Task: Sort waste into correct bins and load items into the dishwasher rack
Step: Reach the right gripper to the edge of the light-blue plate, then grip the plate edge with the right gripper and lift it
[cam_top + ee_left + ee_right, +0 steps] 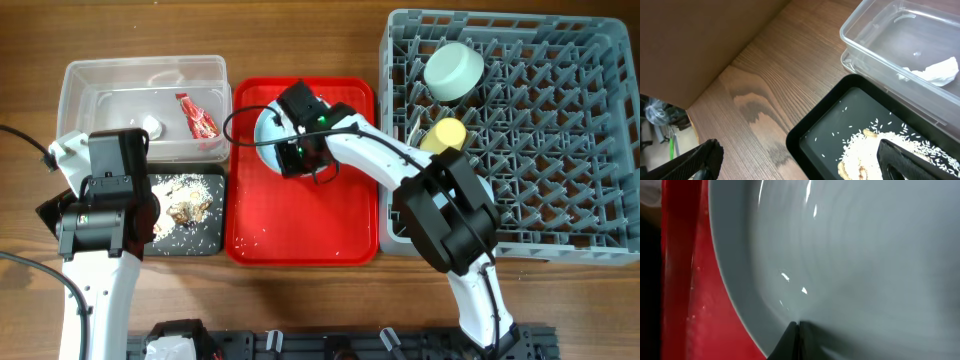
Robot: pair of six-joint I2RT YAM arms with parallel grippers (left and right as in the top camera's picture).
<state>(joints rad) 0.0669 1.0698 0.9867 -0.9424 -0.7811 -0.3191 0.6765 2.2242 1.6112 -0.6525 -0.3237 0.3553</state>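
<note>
The fingers of my right gripper meet on the light blue plate's inner side, so next I open them and pinch the plate's rim (756,346) before I lift the plate to the rack.
The light blue plate (266,126) lies on the flat red tray (300,230). My right gripper (296,156) is shut on its near rim; in the right wrist view the closed fingertips (799,330) meet on the plate (865,255). The pale bowl (453,70) and yellow cup (447,133) sit in the grey rack (560,150). The clear tub (140,68) holds the red wrapper (197,115) and the tissue (937,72). The black tray (810,135) holds food scraps (865,150). My left gripper (800,165) is open and empty over the tray's left edge. Fork and spoon are out of view.
The red tray's edge (675,255) shows beside the plate. A cardboard wall (695,40) stands left of the tub and black tray. Bare wooden table (770,80) lies between it and the bins.
</note>
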